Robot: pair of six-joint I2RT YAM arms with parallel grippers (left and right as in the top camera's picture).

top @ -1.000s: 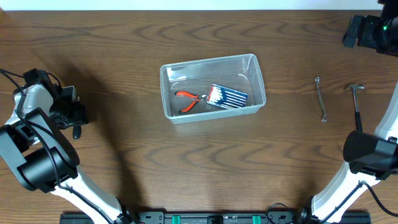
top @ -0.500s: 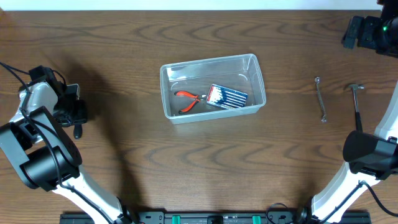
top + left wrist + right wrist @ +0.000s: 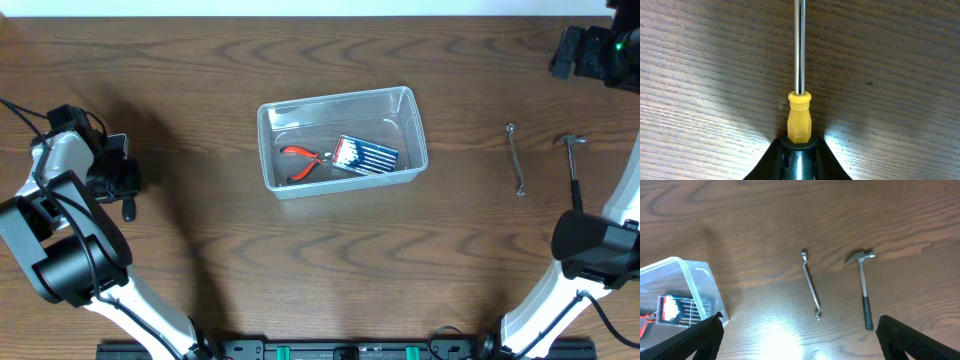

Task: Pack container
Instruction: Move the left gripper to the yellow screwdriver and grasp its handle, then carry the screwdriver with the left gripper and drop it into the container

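Observation:
The screwdriver, still held low over the table, will be released by my left gripper in the container, between the red-handled pliers and the container's far side [image 3: 314, 130].
The container [image 3: 335, 98] is a clear plastic bin at the table's middle; it also shows in the right wrist view [image 3: 690, 277]. It holds red-handled pliers [image 3: 300, 160] and a flat blue striped pack [image 3: 365, 155]. My left gripper [image 3: 120, 185] is at the far left, low over the table. In the left wrist view it [image 3: 799, 146] is shut on a screwdriver [image 3: 799, 112] with a dark handle, yellow neck and steel shaft. My right gripper [image 3: 800, 322] is open, empty and high at the far right [image 3: 590, 50].
A thin steel wrench [image 3: 516, 160] and a small hammer [image 3: 574, 165] lie on the wood to the right of the container. Both also show in the right wrist view: the wrench [image 3: 811, 284] and the hammer [image 3: 864, 292].
The left arm has barely shifted in the last second and is still now. The right arm and the tools have not moved.

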